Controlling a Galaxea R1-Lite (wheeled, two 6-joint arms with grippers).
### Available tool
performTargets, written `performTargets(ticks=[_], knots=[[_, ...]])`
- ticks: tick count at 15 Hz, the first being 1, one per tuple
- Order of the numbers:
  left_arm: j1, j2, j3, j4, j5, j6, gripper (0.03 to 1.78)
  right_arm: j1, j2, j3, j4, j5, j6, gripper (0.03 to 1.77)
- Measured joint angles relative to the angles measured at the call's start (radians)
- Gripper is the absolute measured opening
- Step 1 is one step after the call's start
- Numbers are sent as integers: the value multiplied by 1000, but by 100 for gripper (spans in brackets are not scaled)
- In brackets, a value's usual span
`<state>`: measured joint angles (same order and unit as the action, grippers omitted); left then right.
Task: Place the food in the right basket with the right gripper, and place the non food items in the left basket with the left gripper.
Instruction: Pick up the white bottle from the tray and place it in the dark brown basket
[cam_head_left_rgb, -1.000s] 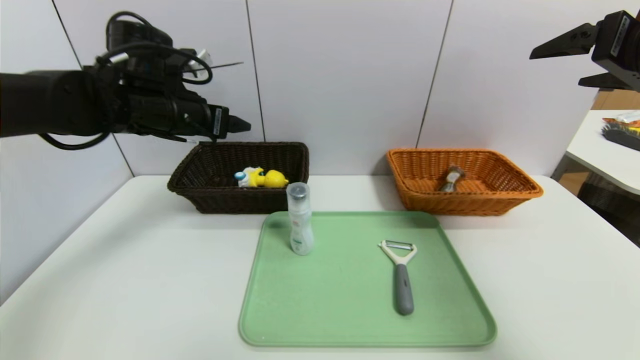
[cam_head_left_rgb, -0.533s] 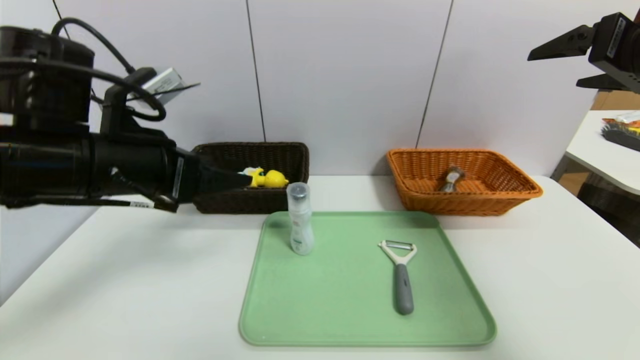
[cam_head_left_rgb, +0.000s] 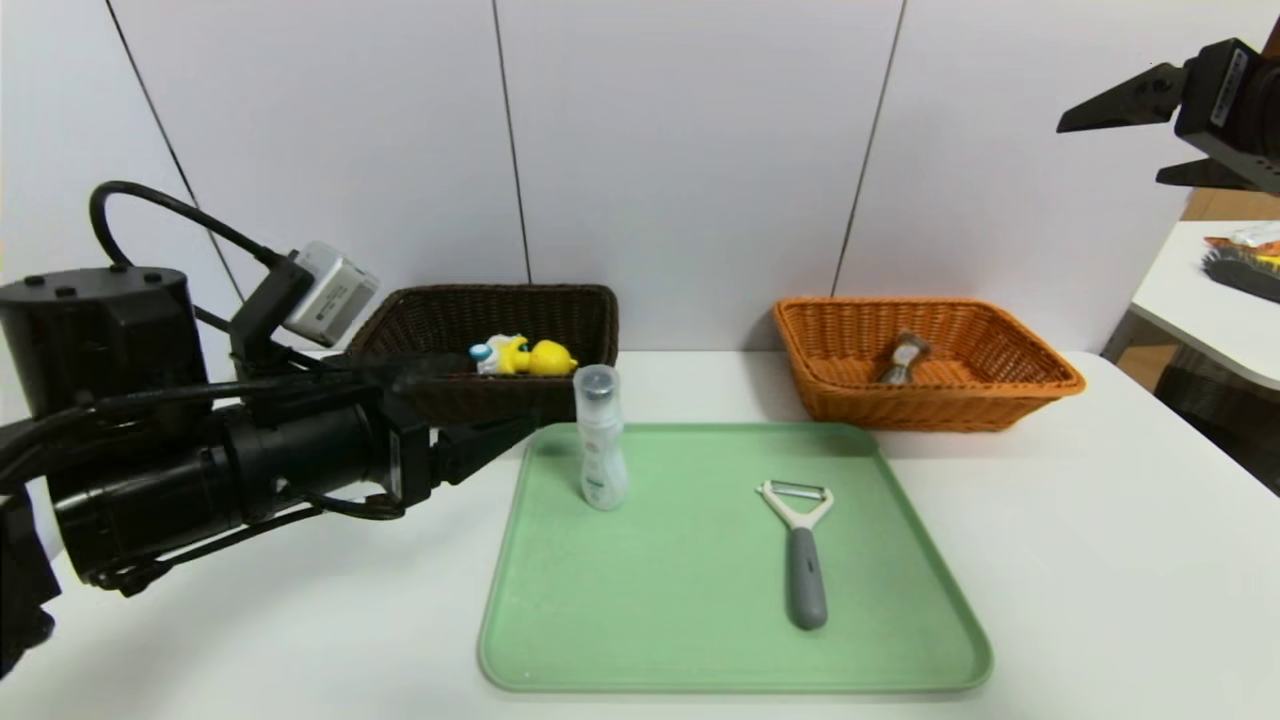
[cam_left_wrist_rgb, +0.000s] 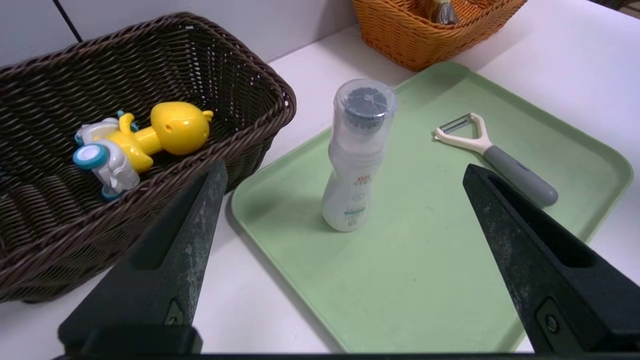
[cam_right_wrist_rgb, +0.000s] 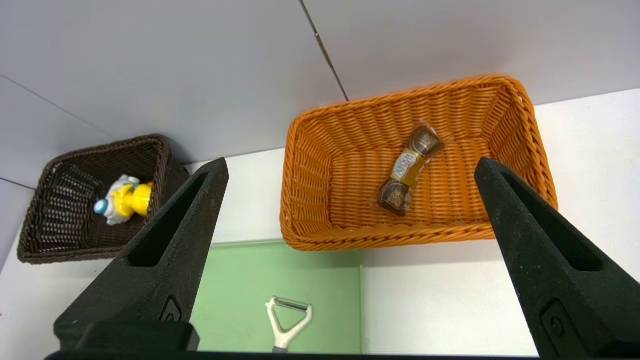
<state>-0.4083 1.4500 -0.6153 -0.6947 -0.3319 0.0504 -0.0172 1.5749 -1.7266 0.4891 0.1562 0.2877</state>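
Observation:
The clear bottle has a narrow middle (cam_head_left_rgb: 602, 444) (cam_left_wrist_rgb: 356, 180) just below its wide upper part, and I should close my left gripper on it there.
The food (cam_head_left_rgb: 903, 358) (cam_right_wrist_rgb: 410, 167) lies inside the orange right basket (cam_head_left_rgb: 940, 405) (cam_right_wrist_rgb: 320, 235). The yellow duck toy (cam_head_left_rgb: 522, 356) (cam_left_wrist_rgb: 140, 142) lies on its side in the dark brown left basket (cam_head_left_rgb: 480, 400) (cam_left_wrist_rgb: 260, 85). The clear bottle (cam_head_left_rgb: 601, 440) (cam_left_wrist_rgb: 356, 160) stands upright on the green tray (cam_head_left_rgb: 700, 620), and the peeler (cam_head_left_rgb: 800, 540) (cam_right_wrist_rgb: 286, 320) lies flat farther right. My left gripper (cam_head_left_rgb: 490, 400) (cam_left_wrist_rgb: 344, 167) is open and empty, above the table by the tray's left rear corner, pointing at the bottle. My right gripper (cam_head_left_rgb: 1110, 155) (cam_right_wrist_rgb: 350, 162) hangs open and empty, high above the orange basket.
A second white table (cam_head_left_rgb: 1200, 300) with a brush and packets on it stands at the far right. The white wall runs close behind both baskets. Bare tabletop (cam_head_left_rgb: 1100, 560) lies on both sides of the tray.
My left arm has moved a good way down, and is now above the table beside the tray, and its jaws have spread wider. The right arm has barely moved.

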Motion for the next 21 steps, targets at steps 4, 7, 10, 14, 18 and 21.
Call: performTargets(ticks=[4, 7, 10, 14, 18, 21], knots=[[-53, 105, 46, -162, 8, -9, 169, -6, -5, 39, 0, 0, -79, 170], [-77, 167, 43, -217, 15, -29, 169, -7, -8, 68, 9, -4, -238, 170], [-96, 201, 42, -221, 19, -31, 169, -7, -11, 111, 13, -6, -354, 170], [-135, 247, 40, -276, 40, -34, 169, -8, -14, 130, 11, -6, -357, 170], [-160, 301, 39, -343, 73, -32, 169, -31, -19, 131, 8, 4, -356, 170], [-162, 329, 39, -356, 89, -35, 169, -43, -24, 131, 8, 7, -356, 170]])
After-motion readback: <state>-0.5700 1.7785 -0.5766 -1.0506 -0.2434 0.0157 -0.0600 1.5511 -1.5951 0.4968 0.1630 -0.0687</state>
